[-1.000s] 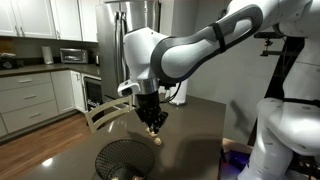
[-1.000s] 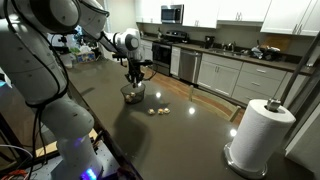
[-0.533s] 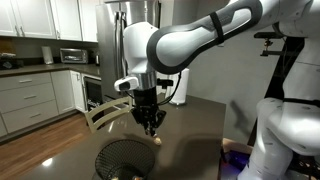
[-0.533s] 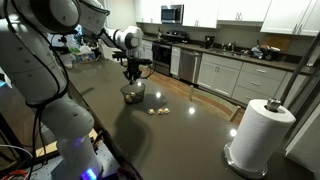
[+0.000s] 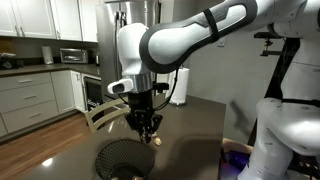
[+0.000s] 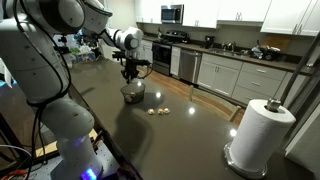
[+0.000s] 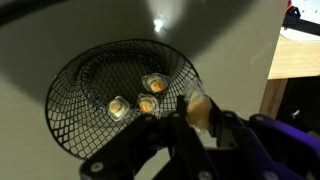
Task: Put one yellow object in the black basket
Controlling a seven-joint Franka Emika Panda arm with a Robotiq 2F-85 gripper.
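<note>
I need to release the yellow object from my gripper inside the black basket (image 5: 114,169) (image 7: 115,86), next to the yellow objects lying there.
The black basket (image 7: 62,88) is a round wire-mesh one standing on the dark table; it also shows in both exterior views (image 5: 122,160) (image 6: 132,94). Three yellow objects (image 7: 147,103) lie inside it. My gripper (image 7: 197,112) is shut on another yellow object (image 7: 198,104) and holds it in the air just beside the basket's rim. In both exterior views the gripper (image 5: 147,128) (image 6: 131,79) hangs a little above the basket. More yellow objects (image 6: 155,111) lie loose on the table beside the basket.
A paper towel roll (image 6: 258,135) stands near a table corner. A wooden chair back (image 5: 100,113) sits at the table's far edge. Kitchen cabinets and a fridge stand behind. The robot's base (image 5: 285,130) is close by.
The gripper, with the yellow object in it, has shifted sideways toward the basket and sits closer over its rim. The basket and loose objects have not moved.
</note>
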